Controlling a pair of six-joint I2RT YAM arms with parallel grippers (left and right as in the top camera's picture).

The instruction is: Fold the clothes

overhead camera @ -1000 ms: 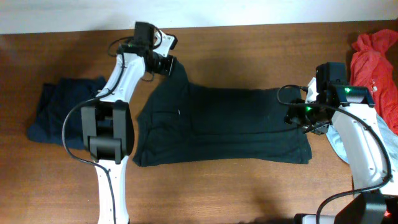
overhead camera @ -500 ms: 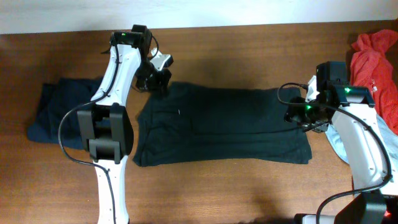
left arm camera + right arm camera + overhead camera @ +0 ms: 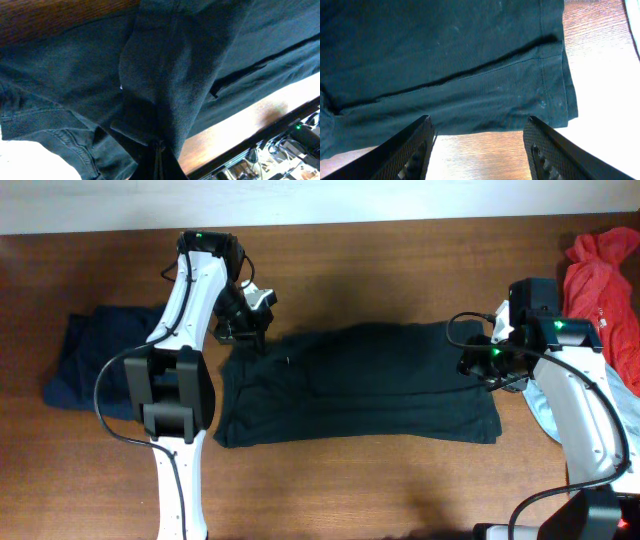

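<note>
The robot's left gripper will release the pinched fold, now held over the cloth, on the middle of the dark green trousers' waist end (image 3: 272, 386) (image 3: 145, 124).
Dark green trousers (image 3: 370, 385) lie flat across the middle of the wooden table, waist to the left. My left gripper (image 3: 252, 338) is shut on a fold of the trousers' upper left corner and holds it over the cloth; in the left wrist view the pinched fabric (image 3: 165, 95) hangs from the jaws (image 3: 159, 150). My right gripper (image 3: 478, 366) is open and empty just above the trousers' right end; in the right wrist view its fingers (image 3: 480, 150) frame bare table below the leg hems (image 3: 470, 75).
A folded navy garment (image 3: 95, 355) lies at the table's left. A red garment (image 3: 605, 280) and a pale one (image 3: 545, 415) lie at the right edge. The white wall borders the table's far edge.
My left gripper has carried the trousers' upper left corner from near the far edge down and inward onto the cloth. The right arm has not moved.
</note>
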